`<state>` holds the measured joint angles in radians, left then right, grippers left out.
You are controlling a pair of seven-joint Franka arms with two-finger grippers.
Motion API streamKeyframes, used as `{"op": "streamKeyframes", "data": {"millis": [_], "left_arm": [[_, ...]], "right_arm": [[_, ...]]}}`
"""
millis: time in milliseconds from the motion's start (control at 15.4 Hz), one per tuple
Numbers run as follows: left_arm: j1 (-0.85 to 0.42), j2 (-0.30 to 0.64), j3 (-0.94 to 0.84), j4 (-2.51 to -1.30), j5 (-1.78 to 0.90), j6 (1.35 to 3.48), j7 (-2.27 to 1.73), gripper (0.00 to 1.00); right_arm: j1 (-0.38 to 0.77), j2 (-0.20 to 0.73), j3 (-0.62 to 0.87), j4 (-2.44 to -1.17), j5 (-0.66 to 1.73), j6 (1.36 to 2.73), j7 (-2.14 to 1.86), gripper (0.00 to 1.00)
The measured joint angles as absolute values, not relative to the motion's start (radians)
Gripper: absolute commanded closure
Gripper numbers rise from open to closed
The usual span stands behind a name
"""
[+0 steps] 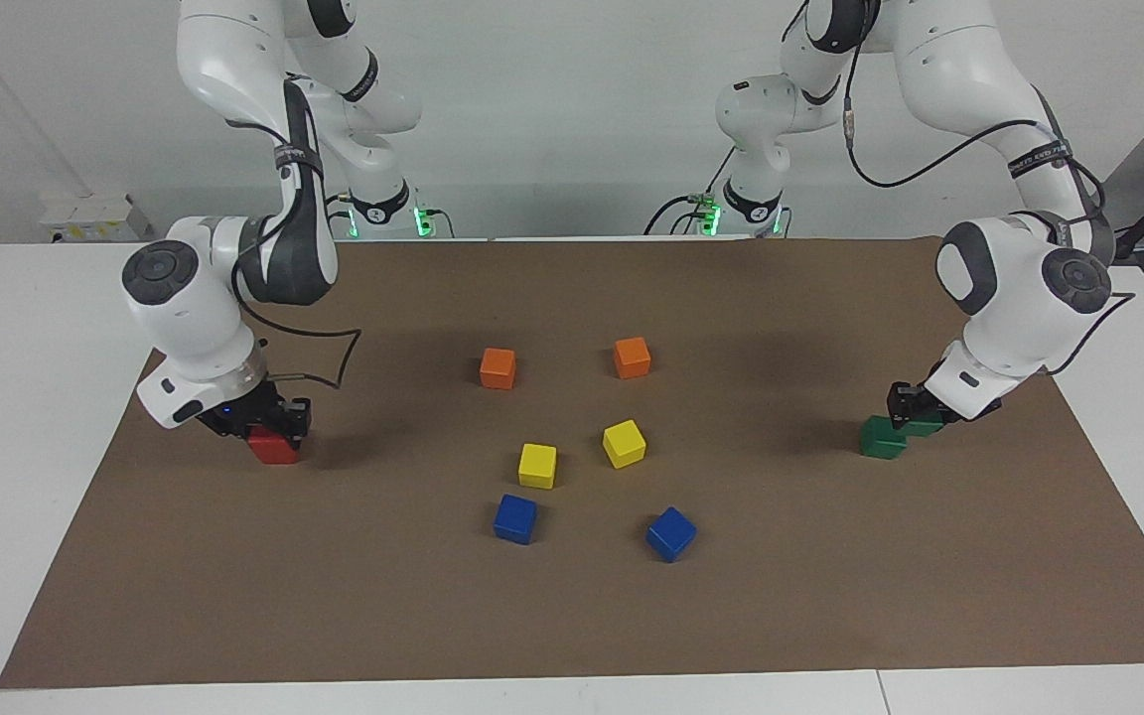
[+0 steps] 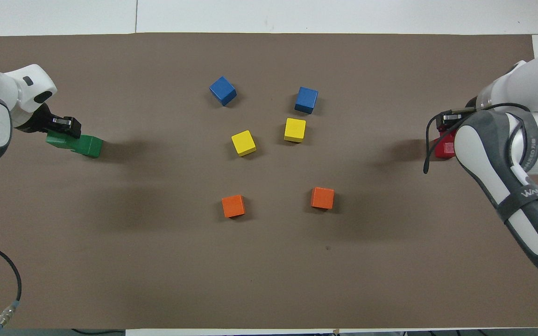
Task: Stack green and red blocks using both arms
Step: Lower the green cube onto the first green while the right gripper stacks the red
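Observation:
My right gripper will release the red block that it has, setting it on top of the red block (image 2: 456, 146) that sits on the brown mat.
Two dark green blocks lie at the left arm's end of the mat. One green block (image 1: 881, 439) (image 2: 88, 145) sits on the mat. My left gripper (image 1: 915, 411) (image 2: 65, 128) is shut on the other green block (image 1: 928, 427) (image 2: 58, 139) and holds it slightly raised, touching the first one's side. My right gripper (image 1: 269, 422) (image 2: 447, 122) is low over a red block (image 1: 274, 447) (image 2: 446, 148) at the right arm's end of the mat and covers its top. I cannot make out a second red block.
Two orange cubes (image 1: 498, 368) (image 1: 632, 357) lie mid-mat nearer the robots. Two yellow cubes (image 1: 537, 466) (image 1: 624, 443) lie farther out, and two blue cubes (image 1: 515, 518) (image 1: 671, 533) farthest. All sit on a brown mat (image 1: 830, 596) on a white table.

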<state>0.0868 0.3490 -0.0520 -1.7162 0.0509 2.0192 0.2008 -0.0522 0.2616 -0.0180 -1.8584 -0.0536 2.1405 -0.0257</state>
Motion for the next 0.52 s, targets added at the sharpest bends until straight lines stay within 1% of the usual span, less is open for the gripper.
{"op": "streamKeyframes", "data": {"millis": [259,389,519], "left_arm": [[0.087,0.349,-0.052,-1.764,0.051,2.059,0.201,1.00],[0.086,0.349,-0.053,-1.767,0.051,2.066,0.201,1.00],[0.085,0.349,-0.055,-1.767,0.051,2.067,0.201,1.00]], "right_arm": [[-0.100,0.240,-0.018,-1.962,-0.054,2.249,-0.099,1.00],[-0.110,0.239,-0.018,-1.986,-0.054,2.292,-0.105,1.00],[-0.109,0.238,-0.014,-1.992,-0.054,2.302,-0.105,1.00]]}}
